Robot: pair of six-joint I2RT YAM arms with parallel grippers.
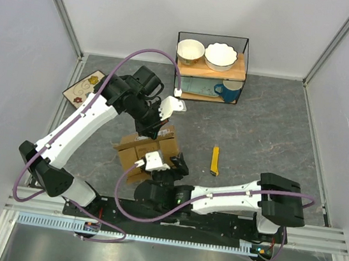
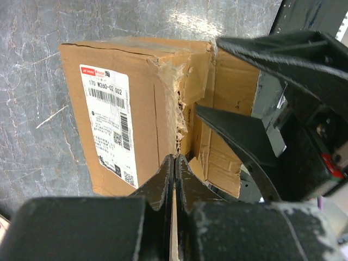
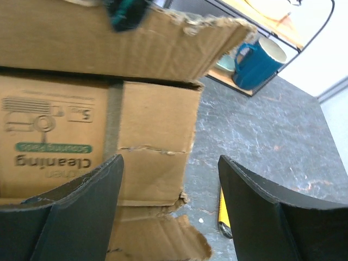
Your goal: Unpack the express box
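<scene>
Next, my right gripper closes on the near edge of the printed package (image 1: 138,167) (image 3: 27,198) inside the express box, beside the package's "cleaning" print.
The express box (image 1: 146,150) is a brown carton in the middle of the table, with a white label (image 2: 109,125) on one side and a torn seam. My left gripper (image 2: 175,160) is over its far side (image 1: 157,127), shut on a thin edge of a cardboard flap. In the right wrist view that flap (image 3: 109,38) stands lifted over a cardboard face with green "cleaning" print (image 3: 54,147); I cannot tell whether this is the box's wall or a package inside. My right gripper (image 3: 171,179) is open at the box's right corner (image 1: 179,165), holding nothing.
A yellow utility knife (image 1: 215,160) lies on the table right of the box. At the back stands a wire rack (image 1: 210,68) with two bowls and a blue mug (image 3: 255,60). A patterned tile (image 1: 83,87) lies at far left.
</scene>
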